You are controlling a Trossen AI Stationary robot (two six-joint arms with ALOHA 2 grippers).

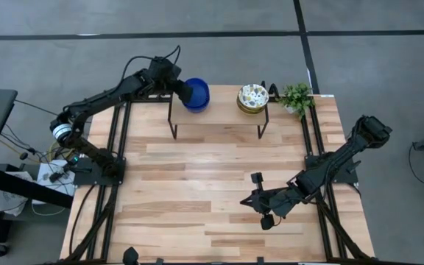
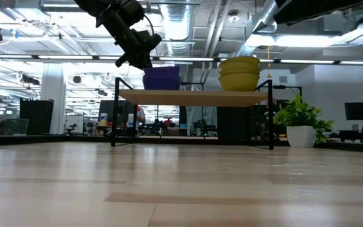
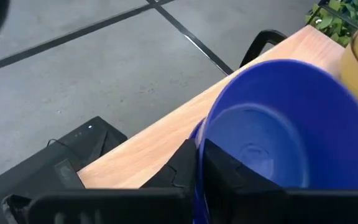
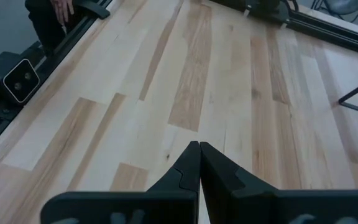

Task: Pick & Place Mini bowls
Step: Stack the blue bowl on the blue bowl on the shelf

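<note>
The top blue bowl tilts on the blue stack, so the left gripper should loosen, take hold of the bowl's rim [image 3: 212, 112] again and set the bowl level before it backs away.
A stack of cobalt blue mini bowls [image 1: 198, 94] [image 2: 162, 78] stands on the left end of a raised wooden shelf [image 1: 219, 116] at the table's far side. A stack of cream patterned mini bowls [image 1: 252, 98] [image 2: 239, 73] stands on the shelf's right end. My left gripper [image 1: 188, 93] [image 2: 145, 62] reaches in from the left and is shut on the top blue bowl [image 3: 278, 124]. My right gripper [image 1: 247, 201] [image 4: 199, 144] hovers shut over bare table at the near right, holding nothing. My left gripper pinches the top blue bowl's rim [image 3: 199, 140] on its left side, one finger inside the bowl and one outside. The fingers come from the table's left, slanting down. The bowl sits on the stack on the shelf.
A small green plant in a white pot [image 1: 296, 98] [image 2: 301, 123] stands at the far right beside the shelf. The shelf rests on thin black legs [image 1: 172, 121]. Black rails [image 1: 116, 132] run along both table sides. Bare wood [image 1: 197, 184] lies between the shelf and the near edge.
</note>
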